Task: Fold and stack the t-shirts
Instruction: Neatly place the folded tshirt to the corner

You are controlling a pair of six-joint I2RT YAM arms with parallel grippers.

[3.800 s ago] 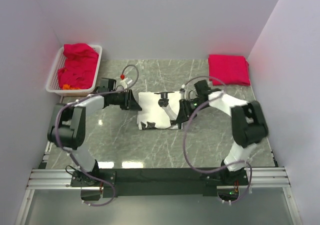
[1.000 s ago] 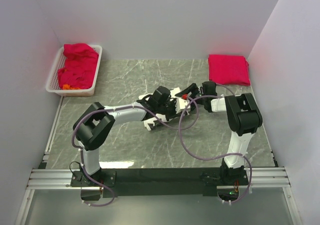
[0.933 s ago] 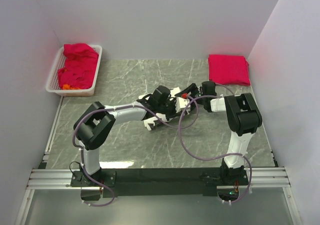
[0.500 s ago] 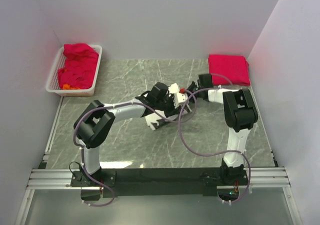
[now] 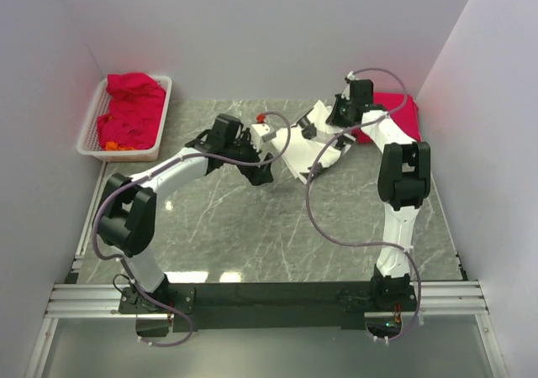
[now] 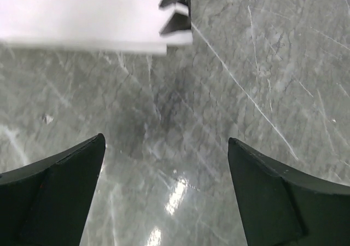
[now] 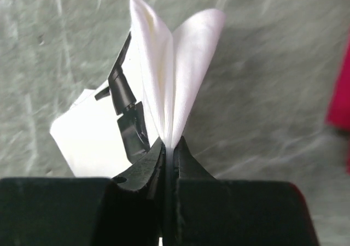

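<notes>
Next, my right gripper releases the white t-shirt, which hangs tilted above the table now, on top of the folded red t-shirt (image 5: 383,112) by the back wall.
A folded white t-shirt with a black print (image 5: 304,148) hangs tilted above the table, and my right gripper (image 5: 338,116) is shut on its back edge. In the right wrist view the white cloth (image 7: 175,65) fans out from the closed right gripper (image 7: 169,146). A folded red t-shirt (image 5: 393,115) lies at the back right, just to the right of that gripper, and its edge (image 7: 342,93) shows in the wrist view. My left gripper (image 5: 259,165) is open just left of the white shirt and holds nothing. The left gripper (image 6: 165,142) hovers over bare table, and the white shirt's edge (image 6: 82,13) shows at the top.
A white basket (image 5: 94,119) with a heap of red t-shirts (image 5: 130,109) stands at the back left. The grey marble table (image 5: 277,235) is walled at the left, back and right. Cables loop from both arms over the middle.
The right gripper shut on the white t-shirt and carried it up and toward the back right. The left gripper opened, let go of it and drew back to the left.
</notes>
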